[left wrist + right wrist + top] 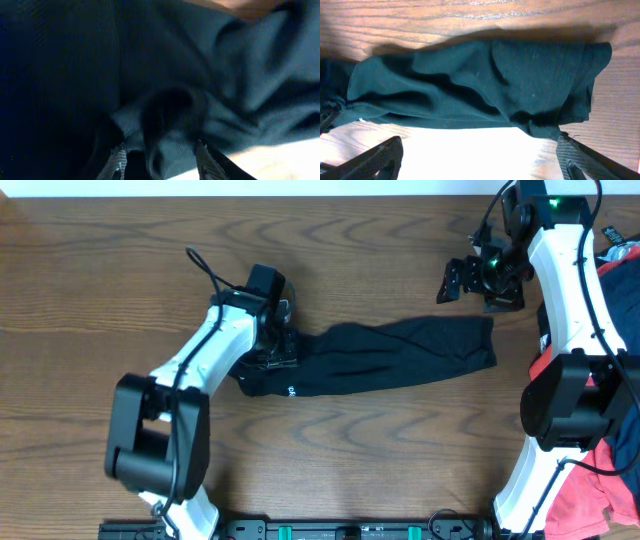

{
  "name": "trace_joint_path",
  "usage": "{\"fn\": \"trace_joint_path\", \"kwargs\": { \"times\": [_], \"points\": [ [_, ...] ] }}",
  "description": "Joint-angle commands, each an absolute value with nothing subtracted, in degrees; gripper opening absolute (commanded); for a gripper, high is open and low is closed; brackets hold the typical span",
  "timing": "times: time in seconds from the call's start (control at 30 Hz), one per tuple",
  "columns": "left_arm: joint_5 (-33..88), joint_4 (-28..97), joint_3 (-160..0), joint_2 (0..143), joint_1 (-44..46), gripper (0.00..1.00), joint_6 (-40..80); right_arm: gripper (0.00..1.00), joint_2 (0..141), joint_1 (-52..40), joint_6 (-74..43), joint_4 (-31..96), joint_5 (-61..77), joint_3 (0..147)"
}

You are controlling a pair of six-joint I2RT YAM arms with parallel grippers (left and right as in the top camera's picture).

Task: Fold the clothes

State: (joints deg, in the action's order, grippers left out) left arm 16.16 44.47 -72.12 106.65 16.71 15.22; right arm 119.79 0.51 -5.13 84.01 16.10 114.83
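I need to next bring my right gripper over to the black shirt's loose end (482, 341) (581, 82), opposite the end that is under my left gripper, and close it there.
A black shirt (390, 355) lies on the wooden table as a long, flattened strip running left to right. My left gripper (278, 350) is down on its left end. In the left wrist view the left gripper (161, 160) has its jaws half apart, with a bunched fold of the dark shirt (170, 115) between the fingers (117, 161). My right gripper (452, 280) hovers open beyond the strip's right end, touching nothing. In the right wrist view the shirt (480, 85) lies ahead of the right gripper (479, 150), and only bare table shows between the wide-spread fingers (570, 155).
More clothes are heaped at the table's right edge behind the right arm: a coral-red one (590, 490) at the front and a dark blue one (628, 442) above it. A black rail (330, 530) runs along the front edge.
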Motion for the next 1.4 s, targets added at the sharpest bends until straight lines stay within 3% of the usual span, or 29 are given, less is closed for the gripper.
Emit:
{"fn": "trace_joint_path", "kwargs": {
  "times": [0.0,0.27,0.33,0.77,1.1,1.37],
  "points": [
    [16.25,43.53,-71.79,110.59,16.84,0.47,15.35,0.98,119.52,-0.4,-5.08,84.31,16.56,116.18],
    [17.34,43.51,-73.03,107.2,16.82,0.48,15.33,0.99,119.52,-0.38,-5.08,85.17,16.53,116.18],
    [17.37,43.88,-73.25,104.53,16.78,0.57,15.38,0.99,119.52,-0.38,-5.08,85.17,16.53,116.18],
    [17.56,47.24,-73.28,84.99,16.84,0.85,16.64,0.99,119.87,0.75,-5.08,84.51,16.73,115.81],
    [17.58,49.65,-73.25,83.85,16.84,0.86,16.62,0.99,120.03,9.37,-1.78,82.08,20.51,111.74],
    [17.87,50.35,-73.25,83.88,16.84,0.91,16.64,0.99,120.03,14.2,6.57,74.11,28.05,97.73]
  ]
}}
